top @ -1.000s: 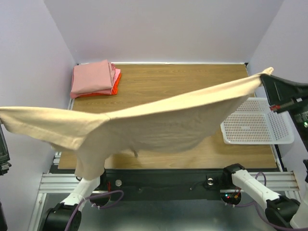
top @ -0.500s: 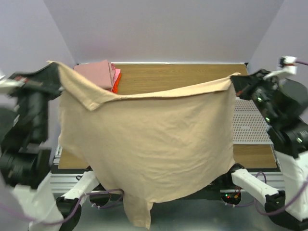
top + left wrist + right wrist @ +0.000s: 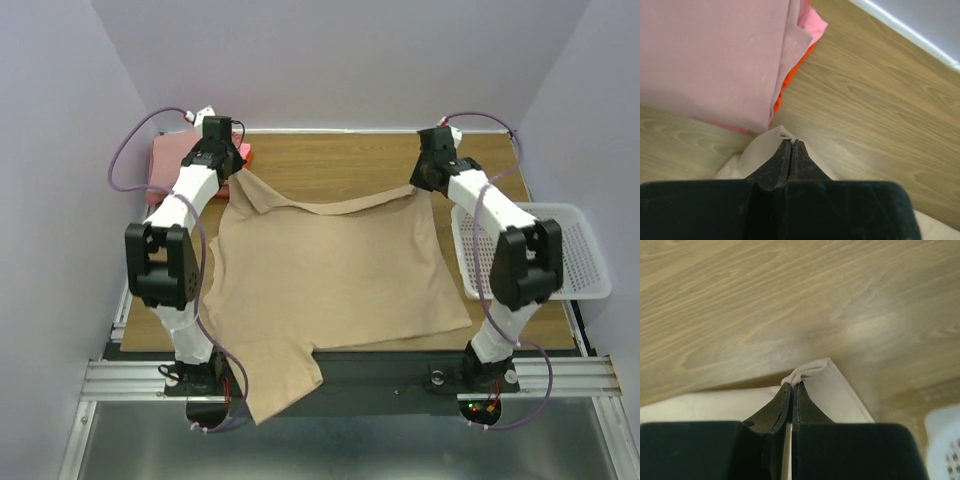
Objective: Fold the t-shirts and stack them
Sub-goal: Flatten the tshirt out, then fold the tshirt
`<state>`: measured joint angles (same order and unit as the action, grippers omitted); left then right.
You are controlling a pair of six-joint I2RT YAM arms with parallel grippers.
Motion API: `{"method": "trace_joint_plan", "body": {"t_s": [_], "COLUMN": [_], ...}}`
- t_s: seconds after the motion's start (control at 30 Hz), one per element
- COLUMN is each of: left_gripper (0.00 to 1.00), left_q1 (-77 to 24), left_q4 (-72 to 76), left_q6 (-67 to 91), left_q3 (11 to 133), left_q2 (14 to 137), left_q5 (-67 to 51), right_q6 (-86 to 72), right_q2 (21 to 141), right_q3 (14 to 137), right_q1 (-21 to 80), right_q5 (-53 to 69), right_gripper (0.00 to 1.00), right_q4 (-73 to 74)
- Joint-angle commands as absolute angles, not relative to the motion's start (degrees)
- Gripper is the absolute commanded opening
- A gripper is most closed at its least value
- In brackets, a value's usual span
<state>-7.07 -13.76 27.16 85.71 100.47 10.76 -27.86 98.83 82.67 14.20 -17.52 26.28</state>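
The robot's right gripper should release the corner of the tan t-shirt on the wooden table [image 3: 434, 192] [image 3: 860, 396] next to the far corner of the white mesh basket.
The tan t-shirt [image 3: 330, 270] lies spread over the wooden table [image 3: 340, 165], one sleeve hanging over the near edge. My left gripper [image 3: 238, 178] is shut on its far left corner [image 3: 782, 134], low over the table beside the stack. My right gripper [image 3: 420, 190] is shut on its far right corner [image 3: 810, 371], also low over the table. A stack of folded t-shirts [image 3: 170, 165], salmon-pink [image 3: 715, 55] over orange-red, sits at the far left corner, partly hidden by the left arm.
A white mesh basket [image 3: 575, 250] stands at the table's right edge, its corner showing in the right wrist view [image 3: 945, 440]. Pale grey walls close in the table at the back and both sides.
Both arms swung the shirt from held high in the air down and forward. It now lies spread on the table, both grippers still pinching its far corners.
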Motion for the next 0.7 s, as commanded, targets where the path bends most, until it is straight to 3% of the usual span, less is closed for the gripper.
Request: {"method": "trace_joint_plan", "body": {"t_s": [0.0, 0.13, 0.33, 0.67], "left_gripper": [0.00, 0.00, 0.00, 0.00], "left_q1": [-7.03, -6.94, -6.94, -7.47], "left_q4": [-7.21, -6.33, -6.50, -2.99], "left_q6": [24.44, 22.95, 23.02, 29.17], "left_q3": [94.29, 99.30, 100.29, 77.46], "left_q2": [103.78, 110.81, 113.38, 97.40], "left_q5": [13.88, 14.06, 13.62, 13.80], "right_q6": [-26.02, -23.74, -22.85, -20.04], "right_q2": [108.67, 118.97, 123.74, 122.35], "right_q3": [92.53, 102.28, 107.57, 106.18], "right_q1": [12.04, 10.64, 9.05, 8.44], "right_q5": [-17.85, -16.70, -15.56, -12.13], "right_gripper": [0.00, 0.00, 0.00, 0.00], "right_q4": [20.92, 21.01, 21.01, 21.01]}}
